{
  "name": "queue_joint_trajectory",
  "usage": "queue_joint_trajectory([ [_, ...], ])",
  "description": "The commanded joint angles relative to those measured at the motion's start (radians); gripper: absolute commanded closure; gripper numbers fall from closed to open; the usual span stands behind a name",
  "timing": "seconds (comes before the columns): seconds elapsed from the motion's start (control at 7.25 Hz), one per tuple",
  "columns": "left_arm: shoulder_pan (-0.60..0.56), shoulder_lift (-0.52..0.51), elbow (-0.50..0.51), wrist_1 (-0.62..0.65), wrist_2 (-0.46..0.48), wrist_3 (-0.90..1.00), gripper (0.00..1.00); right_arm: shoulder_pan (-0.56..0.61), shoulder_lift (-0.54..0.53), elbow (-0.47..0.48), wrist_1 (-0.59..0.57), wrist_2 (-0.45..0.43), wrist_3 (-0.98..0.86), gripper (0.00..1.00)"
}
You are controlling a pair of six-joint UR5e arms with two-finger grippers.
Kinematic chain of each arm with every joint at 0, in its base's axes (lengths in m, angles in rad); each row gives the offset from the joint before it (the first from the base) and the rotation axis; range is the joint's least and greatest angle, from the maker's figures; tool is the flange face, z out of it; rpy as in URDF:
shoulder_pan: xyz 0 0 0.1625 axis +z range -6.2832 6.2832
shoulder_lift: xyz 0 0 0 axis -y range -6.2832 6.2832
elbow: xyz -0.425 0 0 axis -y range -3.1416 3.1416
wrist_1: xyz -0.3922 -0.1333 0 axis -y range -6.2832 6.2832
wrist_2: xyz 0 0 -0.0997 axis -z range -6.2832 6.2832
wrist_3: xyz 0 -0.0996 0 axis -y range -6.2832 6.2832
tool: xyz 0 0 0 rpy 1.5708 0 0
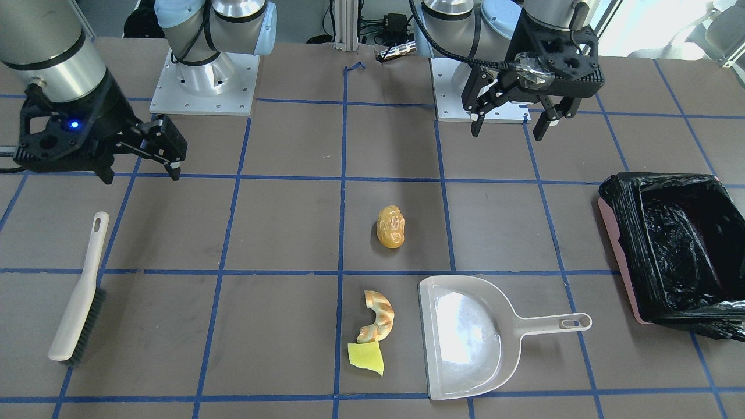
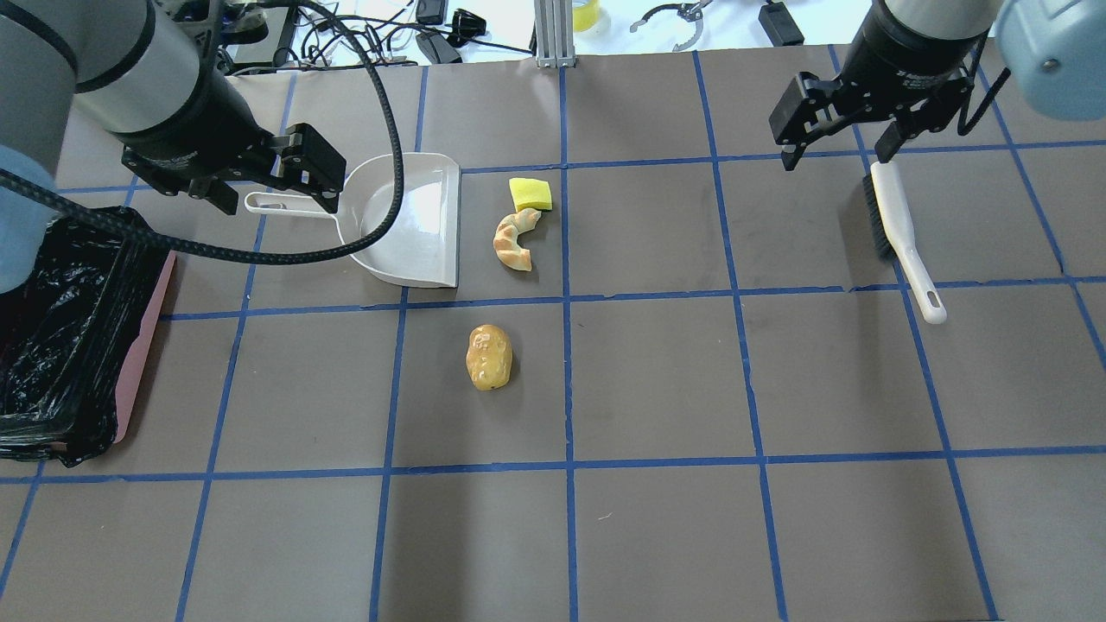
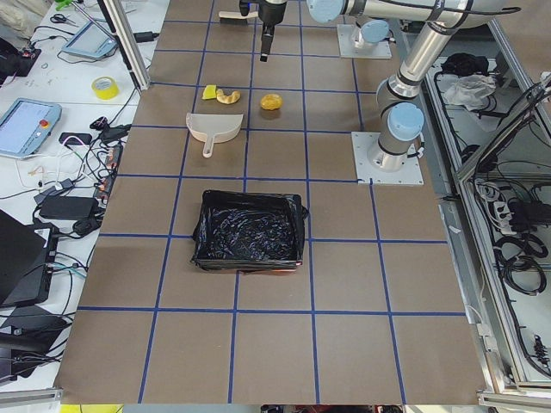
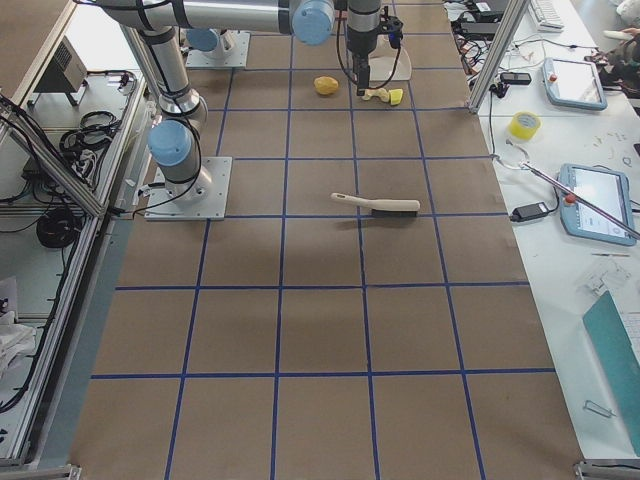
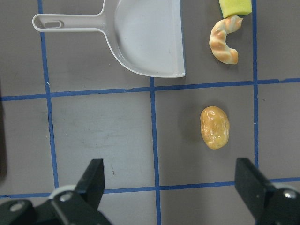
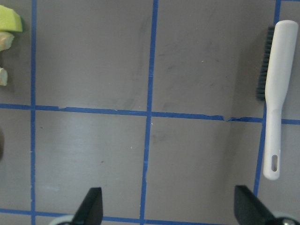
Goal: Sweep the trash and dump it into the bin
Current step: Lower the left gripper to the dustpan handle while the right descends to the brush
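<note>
The brush has a small hole at the end of its handle, away from the bristles. Next, my right gripper closes on the white handle (image 1: 96,236) (image 6: 273,151) of the brush, between that hole and the bristles, close to the hole.
The trash lies mid-table: a golden-brown potato piece (image 1: 390,227) (image 2: 489,357) (image 5: 215,127), a tan-and-white croissant piece (image 1: 378,317) (image 2: 516,242) and a yellow-green scrap (image 1: 366,358) (image 2: 530,193) touching it. The beige dustpan (image 1: 465,337) (image 5: 145,35) lies beside them with its mouth facing them. The black-lined pink bin (image 1: 675,244) (image 2: 52,337) stands at the table's left end. My left gripper (image 1: 506,131) (image 2: 278,203) (image 5: 171,187) is open and empty, held above the table. My right gripper (image 1: 141,174) (image 2: 835,158) (image 6: 168,208) is open and empty, held high near the brush (image 1: 81,297) (image 6: 276,89).
The table is brown with a blue tape grid. Both arm bases (image 1: 204,81) stand at the robot's edge. Cables and small gear lie beyond the far edge in the overhead view (image 2: 432,34).
</note>
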Motion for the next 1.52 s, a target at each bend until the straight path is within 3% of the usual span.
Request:
queue_joint_trajectory([
  [0.0, 0.016, -0.049, -0.009, 0.008, -0.001, 0.092, 0.0, -0.154, 0.008, 0.138, -0.179, -0.002, -0.087, 0.0],
  [0.28, 0.039, -0.134, -0.015, 0.025, -0.001, 0.143, 0.0, -0.266, 0.054, 0.251, -0.357, -0.004, -0.14, 0.01],
  [0.69, 0.062, -0.316, 0.0, 0.246, -0.012, 0.706, 0.0, -0.317, 0.133, 0.326, -0.514, -0.007, -0.132, 0.02],
  [0.97, 0.133, -0.449, 0.023, 0.423, -0.018, 1.179, 0.0, -0.325, 0.18, 0.352, -0.53, -0.004, -0.172, 0.02],
  [1.38, 0.202, -0.589, 0.129, 0.449, -0.006, 1.711, 0.0, -0.325, 0.189, 0.407, -0.585, -0.011, -0.157, 0.04],
])
